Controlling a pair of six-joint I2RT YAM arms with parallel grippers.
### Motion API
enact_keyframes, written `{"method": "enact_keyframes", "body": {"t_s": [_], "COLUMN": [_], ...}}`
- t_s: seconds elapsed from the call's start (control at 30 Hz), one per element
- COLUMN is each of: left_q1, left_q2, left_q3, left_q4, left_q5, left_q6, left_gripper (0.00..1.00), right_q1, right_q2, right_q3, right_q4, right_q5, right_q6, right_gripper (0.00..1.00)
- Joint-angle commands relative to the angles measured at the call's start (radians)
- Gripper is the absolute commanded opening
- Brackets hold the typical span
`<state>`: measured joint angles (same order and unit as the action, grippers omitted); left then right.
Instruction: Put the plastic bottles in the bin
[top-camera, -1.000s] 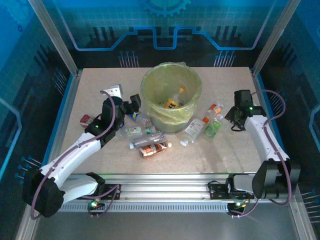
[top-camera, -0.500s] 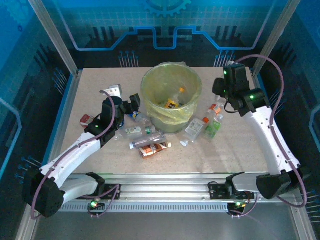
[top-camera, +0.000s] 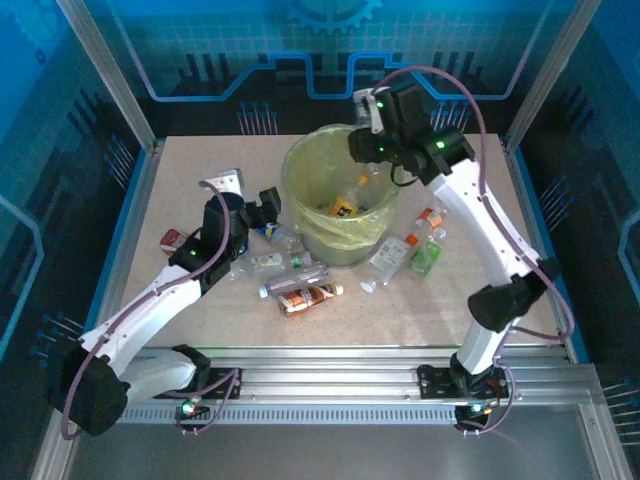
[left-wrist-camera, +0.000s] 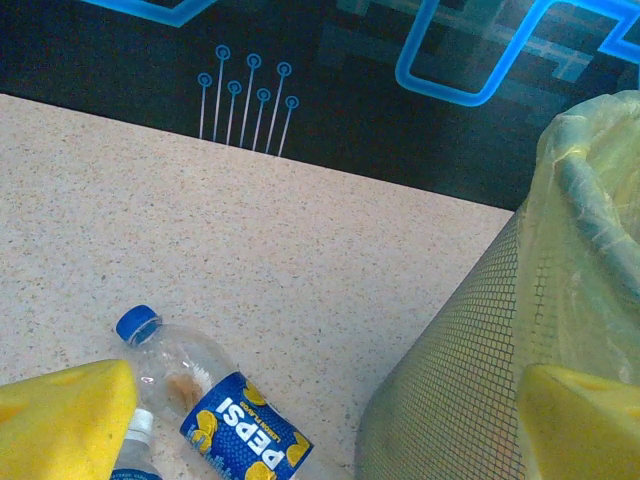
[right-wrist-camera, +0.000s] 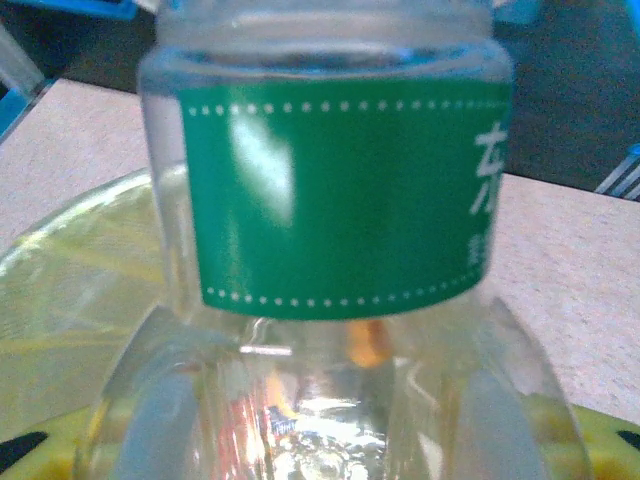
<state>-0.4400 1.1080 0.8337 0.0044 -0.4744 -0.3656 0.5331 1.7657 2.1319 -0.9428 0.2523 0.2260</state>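
Next, the right gripper releases the clear bottle on top of the yellow-labelled bottle inside the bin (top-camera: 350, 205).
The bin (top-camera: 298, 165), a round mesh bucket lined with a yellow-green bag, stands at the table's back middle with a few bottles (top-camera: 346, 206) inside. My right gripper (top-camera: 366, 124) hangs over its far right rim, shut on a clear bottle with a green label (right-wrist-camera: 340, 190). My left gripper (top-camera: 262, 214) is open and empty beside the bin's left wall (left-wrist-camera: 470, 350), its yellow pads (left-wrist-camera: 60, 425) wide apart. Below it lies a blue-labelled Pepsi bottle (left-wrist-camera: 215, 405). Several more plastic bottles lie in front of the bin (top-camera: 305, 290) and to its right (top-camera: 392, 257).
A green-tinted bottle (top-camera: 428, 258) and an orange-capped one (top-camera: 432, 217) lie right of the bin. A small red-brown item (top-camera: 172, 238) sits near the left edge. Metal frame posts and blue walls ring the table.
My right arm swung from the table's right side up and left, to above the bin's rim, still gripping the green-labelled bottle. The left arm and the table bottles have not moved.
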Motion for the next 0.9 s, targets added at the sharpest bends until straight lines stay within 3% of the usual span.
{"method": "enact_keyframes", "body": {"t_s": [0.0,0.3,0.87], "left_q1": [0.010,0.011,0.013], "left_q2": [-0.031,-0.036,-0.036], "left_q3": [-0.013,-0.018,-0.021], "left_q4": [-0.009,-0.012,-0.017], "left_q5": [-0.002,-0.010,-0.016], "left_q6": [-0.008,-0.004,-0.002], "left_gripper": [0.99,0.99,0.99], "right_q1": [0.029,0.069,0.088], "right_q2": [0.085,0.206,0.253], "right_q3": [0.118,0.172,0.032], "right_q4": [-0.124,-0.226,-0.237], "right_q5": [-0.071,-0.047,-0.071], "right_q6": [-0.069,-0.119,-0.118], "right_gripper": [0.50,0.52,0.58]}}
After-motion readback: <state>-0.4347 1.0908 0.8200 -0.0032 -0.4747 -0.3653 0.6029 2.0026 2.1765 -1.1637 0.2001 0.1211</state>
